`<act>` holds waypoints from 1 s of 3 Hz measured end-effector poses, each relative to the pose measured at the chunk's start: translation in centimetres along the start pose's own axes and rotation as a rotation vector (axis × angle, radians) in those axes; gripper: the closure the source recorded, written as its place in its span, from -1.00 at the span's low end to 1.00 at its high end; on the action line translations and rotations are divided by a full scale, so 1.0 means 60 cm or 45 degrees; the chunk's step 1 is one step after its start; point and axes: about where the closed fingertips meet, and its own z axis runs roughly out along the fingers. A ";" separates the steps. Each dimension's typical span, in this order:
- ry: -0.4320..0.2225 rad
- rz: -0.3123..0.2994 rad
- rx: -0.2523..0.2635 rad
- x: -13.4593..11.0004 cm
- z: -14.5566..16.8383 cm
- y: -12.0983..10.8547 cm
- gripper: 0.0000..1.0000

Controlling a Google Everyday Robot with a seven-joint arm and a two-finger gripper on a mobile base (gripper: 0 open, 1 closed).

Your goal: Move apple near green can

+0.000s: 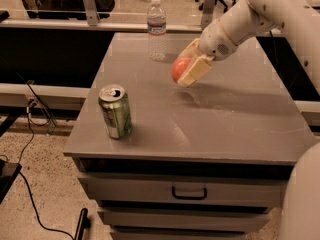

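Next, my gripper sets the apple, hanging just above the tabletop, free on the grey tabletop. It should sit there snug [139, 105] against the side of the green can that faces the table's middle.
The orange-red apple [179, 68] is held between the pale fingers of my gripper [189, 66], which is shut on it. The apple hangs a little above the grey tabletop [225, 119], near the middle and toward the back, with its shadow on the surface below. The green can [115, 111] stands upright near the front left corner of the tabletop, its silver top and pull-tab showing. The apple is to the right of the can and farther back, well apart from it. My white arm reaches in from the upper right.
A clear plastic water bottle [156, 29] stands upright at the back of the tabletop, left of the gripper. The tabletop belongs to a cabinet with drawers [189, 191]. Cables lie on the floor at the left [25, 184]. The robot's white body fills the right edge.
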 end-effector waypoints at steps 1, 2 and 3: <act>0.073 -0.228 -0.079 -0.070 0.034 0.069 1.00; 0.136 -0.422 -0.169 -0.103 0.073 0.140 1.00; 0.140 -0.427 -0.188 -0.100 0.082 0.148 1.00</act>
